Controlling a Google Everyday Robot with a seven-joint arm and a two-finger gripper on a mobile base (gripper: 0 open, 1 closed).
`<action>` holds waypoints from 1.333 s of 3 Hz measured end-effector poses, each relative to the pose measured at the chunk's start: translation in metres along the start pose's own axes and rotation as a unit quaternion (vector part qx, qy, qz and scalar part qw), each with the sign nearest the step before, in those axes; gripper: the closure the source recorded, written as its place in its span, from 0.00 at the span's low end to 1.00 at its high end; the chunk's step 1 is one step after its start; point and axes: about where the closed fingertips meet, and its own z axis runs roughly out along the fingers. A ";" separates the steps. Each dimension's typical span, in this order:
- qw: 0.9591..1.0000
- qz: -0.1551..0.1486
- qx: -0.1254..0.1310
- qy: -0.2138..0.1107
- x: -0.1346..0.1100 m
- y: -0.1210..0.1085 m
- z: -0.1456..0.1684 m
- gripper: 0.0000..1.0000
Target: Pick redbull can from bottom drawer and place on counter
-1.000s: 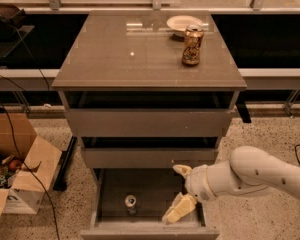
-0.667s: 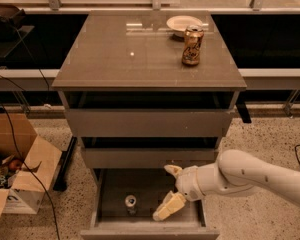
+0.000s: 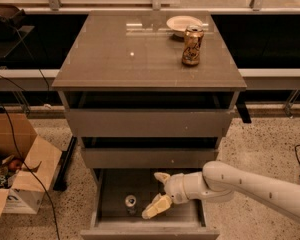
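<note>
I need to next move my gripper over and close it around the body of the redbull can (image 3: 131, 206) that stands in the open bottom drawer.
The redbull can (image 3: 131, 203) stands upright in the open bottom drawer (image 3: 150, 227), left of its middle, its shiny silver top showing. My gripper (image 3: 158, 194) is open inside the drawer, just right of the can and not touching it. One finger (image 3: 162, 177) points up and back, the other finger (image 3: 156, 207) reaches down toward the can. My white arm (image 3: 250, 183) comes in from the lower right. The counter (image 3: 115, 59) is the glossy grey-brown top of the cabinet above.
A gold-brown patterned can (image 3: 192, 45) and a white plate (image 3: 182, 23) stand at the counter's back right. The two shallower drawers (image 3: 149, 121) above are closed. An open cardboard box (image 3: 17, 174) with cables sits on the floor at left.
My gripper has moved left inside the bottom drawer, closing in on the redbull can. The can has not moved.
</note>
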 end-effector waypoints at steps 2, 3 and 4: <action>1.000 0.017 -0.009 -0.008 0.014 -0.002 0.013 0.00; 0.999 0.030 -0.009 -0.013 0.023 -0.008 0.028 0.00; 0.999 0.034 -0.012 -0.025 0.030 -0.021 0.057 0.00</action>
